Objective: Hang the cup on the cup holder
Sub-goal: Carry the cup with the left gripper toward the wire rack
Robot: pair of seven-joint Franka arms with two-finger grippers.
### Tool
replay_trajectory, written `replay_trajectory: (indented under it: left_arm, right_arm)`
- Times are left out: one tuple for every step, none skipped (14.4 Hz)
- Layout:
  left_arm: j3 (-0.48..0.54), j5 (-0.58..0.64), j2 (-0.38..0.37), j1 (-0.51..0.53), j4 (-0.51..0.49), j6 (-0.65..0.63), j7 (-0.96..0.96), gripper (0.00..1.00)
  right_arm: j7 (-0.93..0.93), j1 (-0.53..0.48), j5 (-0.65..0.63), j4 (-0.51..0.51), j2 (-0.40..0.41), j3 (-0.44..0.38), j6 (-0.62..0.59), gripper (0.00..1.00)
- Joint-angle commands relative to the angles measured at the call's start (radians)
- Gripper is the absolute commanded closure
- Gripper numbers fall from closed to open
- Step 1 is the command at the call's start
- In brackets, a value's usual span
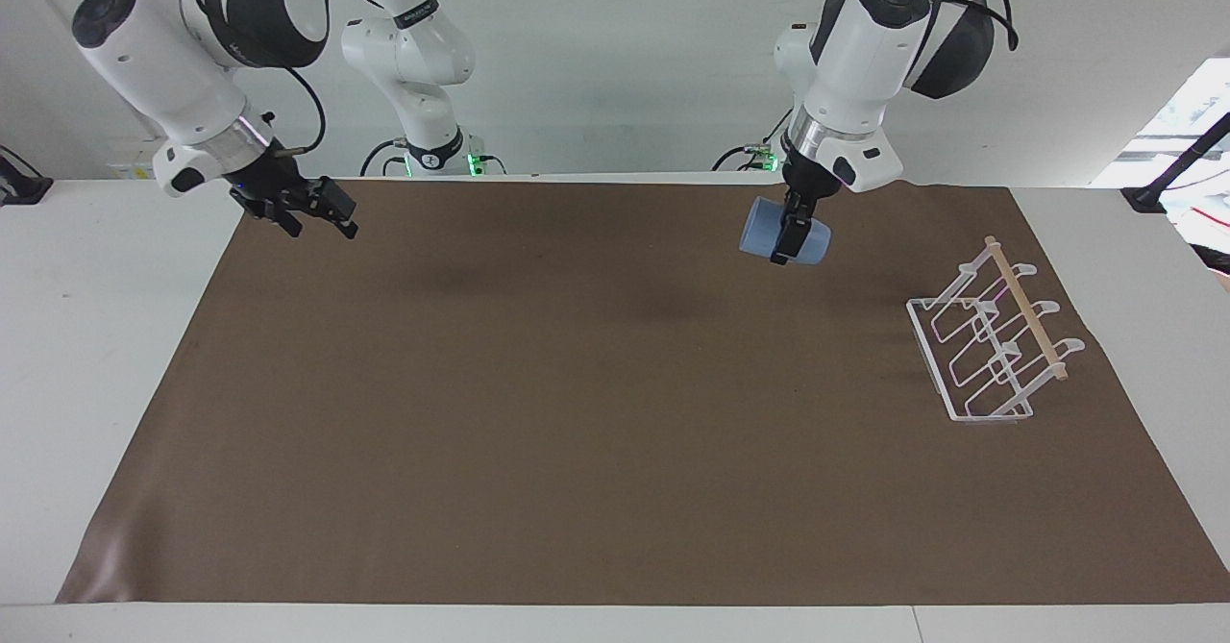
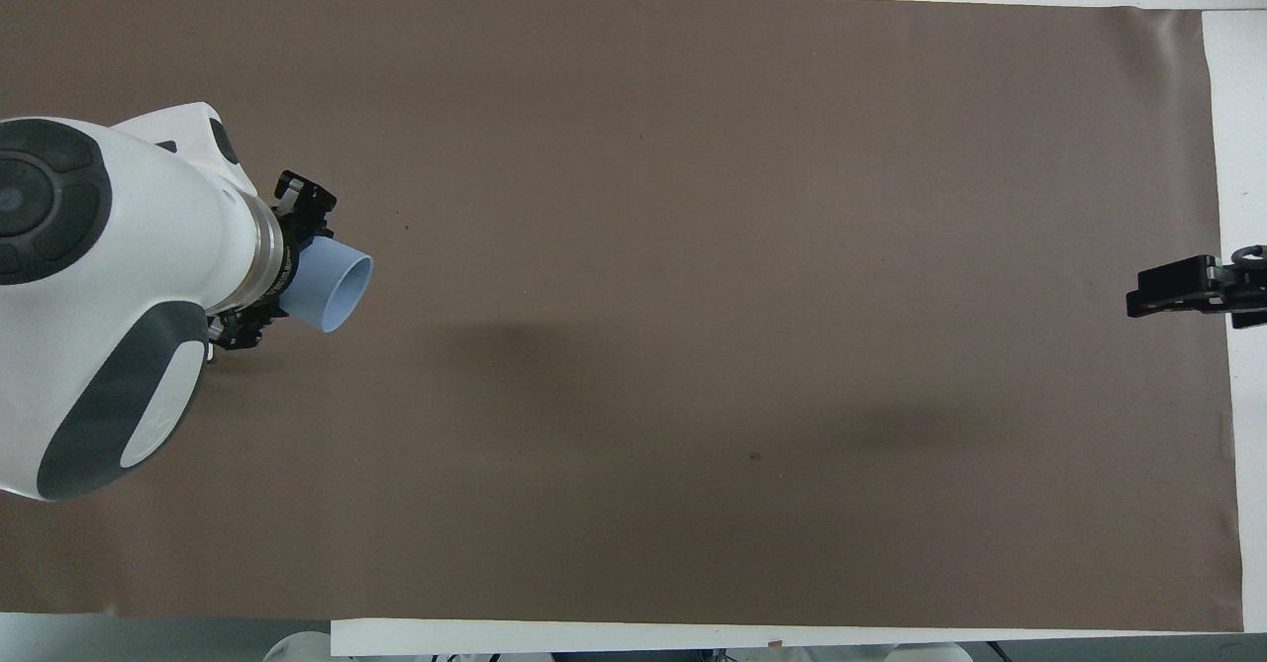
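Note:
My left gripper will release the light-blue cup, still tilted over the brown mat, on the cup holder's end pegs point(image 2: 142, 191), beneath the white arm's casing.
The light-blue cup point(image 1: 766, 228) hangs tilted in the air, its mouth turned toward the right arm's end of the table, and my left gripper point(image 1: 794, 236) is shut on it. They are over the brown mat, about midway between its front and back edges, short of the cup holder point(image 1: 995, 345). That white wire cup holder with a wooden dowel stands on the mat at the left arm's end. Seen from overhead, the cup point(image 2: 335, 289) sticks out of the left gripper point(image 2: 293, 278), and the arm hides the cup holder. My right gripper point(image 1: 325, 219) point(image 2: 1180, 291) hangs open and holds nothing, over the middle of the mat's edge at the right arm's end.
A brown mat point(image 1: 577, 383) covers most of the white table point(image 1: 86, 355). Nothing but the cup holder stands on it. The cup holder sits close to the mat's edge at the left arm's end.

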Motion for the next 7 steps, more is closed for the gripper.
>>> replay_trajectory:
  left_arm:
    - [-0.009,0.291,0.041,-0.007,0.016,-0.039,0.066,1.0]
    - [-0.008,0.363,0.067,-0.007,0.013,-0.027,0.064,1.0]
    - [-0.008,0.453,0.103,-0.007,0.016,-0.021,0.058,1.0]
    - [-0.008,0.571,0.126,-0.007,0.016,-0.013,0.016,1.0]
    - [-0.008,0.697,0.141,-0.006,0.016,-0.011,-0.064,1.0]
    - [-0.008,0.814,0.162,-0.001,0.016,-0.016,-0.108,1.0]
    - [-0.008,0.888,0.184,0.004,0.02,-0.017,-0.132,1.0]
  right_arm:
    - [-0.033,0.0,-0.046,0.245,0.082,0.01,-0.209,0.01]
    - [-0.056,0.006,-0.057,0.27,0.08,0.007,-0.243,0.01]
    - [-0.061,0.012,-0.068,0.267,0.077,0.007,-0.247,0.01]
    - [-0.063,0.014,-0.074,0.261,0.074,0.009,-0.254,0.01]
    - [-0.064,0.014,-0.074,0.261,0.074,0.01,-0.254,0.01]
    - [-0.064,0.017,-0.068,0.263,0.074,0.015,-0.256,0.01]
    - [-0.056,0.032,-0.063,0.269,0.077,0.016,-0.251,0.01]
